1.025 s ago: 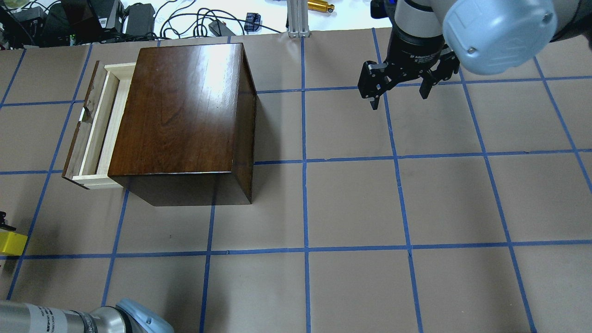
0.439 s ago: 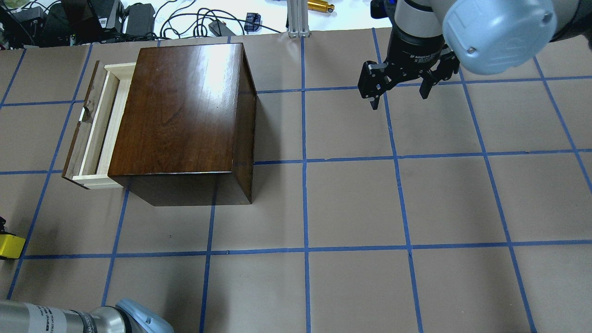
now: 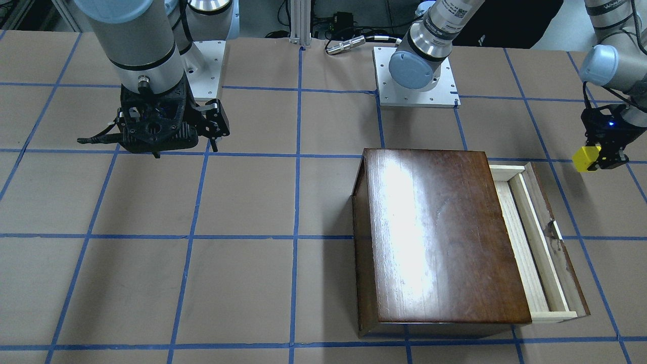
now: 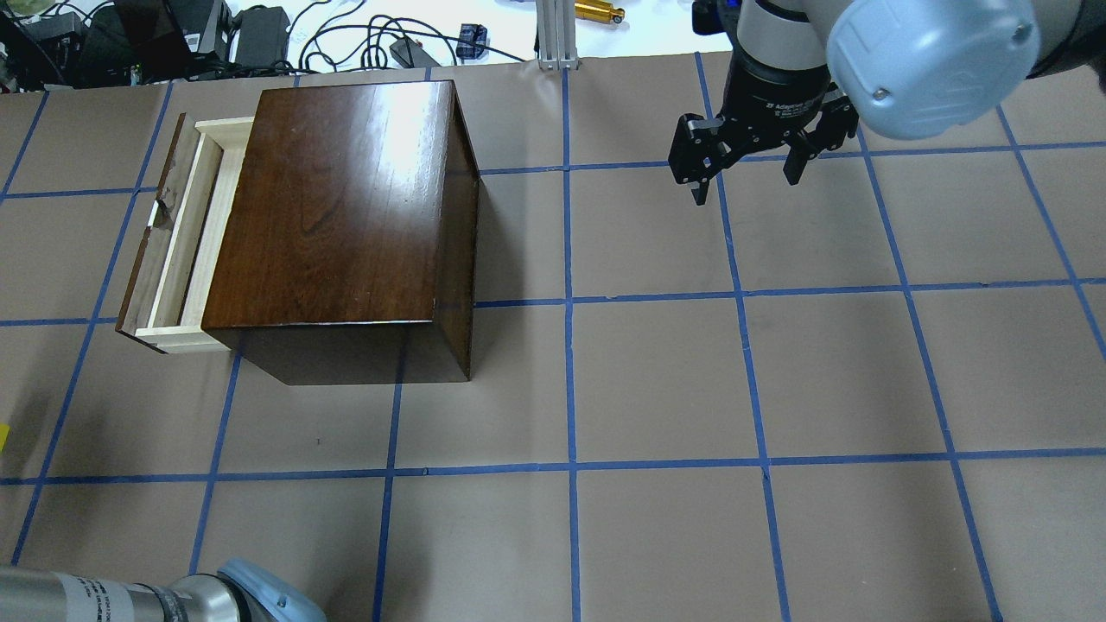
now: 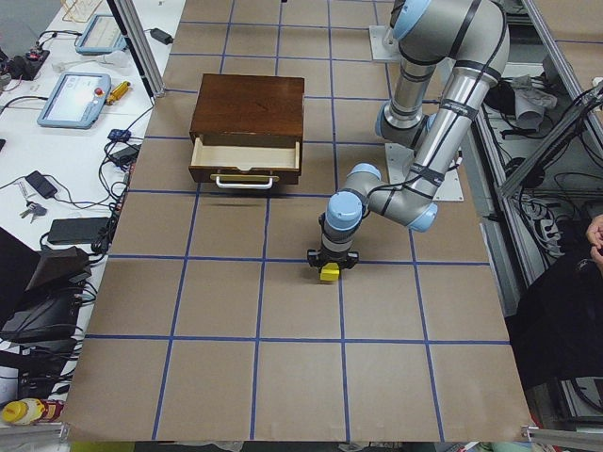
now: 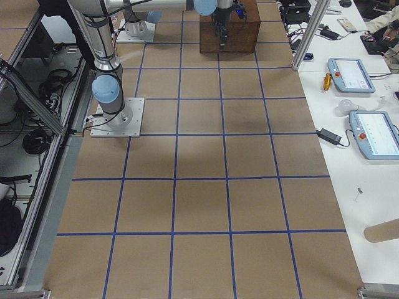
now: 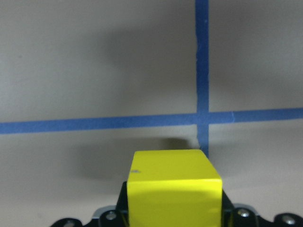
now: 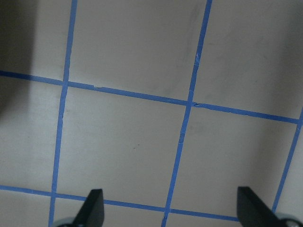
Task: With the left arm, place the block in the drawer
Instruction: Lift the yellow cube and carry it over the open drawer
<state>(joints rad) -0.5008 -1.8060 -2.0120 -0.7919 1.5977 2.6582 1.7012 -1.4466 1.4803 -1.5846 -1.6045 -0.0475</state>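
The robot's left gripper will release the yellow block, now held just above the table, midway [image 3: 519, 224] along the pale tray of the drawer, near the dark-brown box.
My left gripper [image 3: 601, 154] is shut on the small yellow block [image 3: 585, 158] and holds it just above the table, out beyond the drawer's front panel. The block fills the bottom of the left wrist view [image 7: 174, 189] and also shows in the exterior left view [image 5: 329, 273]; in the overhead view only a sliver shows at the left edge [image 4: 3, 436]. The drawer [image 3: 536, 237] stands pulled out of the dark-brown wooden box [image 3: 440, 232], and its pale tray [image 4: 186, 233] holds nothing. My right gripper [image 4: 747, 177] is open and empty, hovering far to the box's other side.
The table [image 4: 657, 380] is brown paper with a blue tape grid. Cables, power bricks and a brass part [image 4: 599, 11] lie beyond its far edge. Both arm bases [image 3: 415, 81] stand at the robot's side. Tablets [image 5: 75, 99] lie on a side bench.
The yellow block in my left gripper has slid left, almost out of the overhead view. The right arm, box and drawer have not moved.
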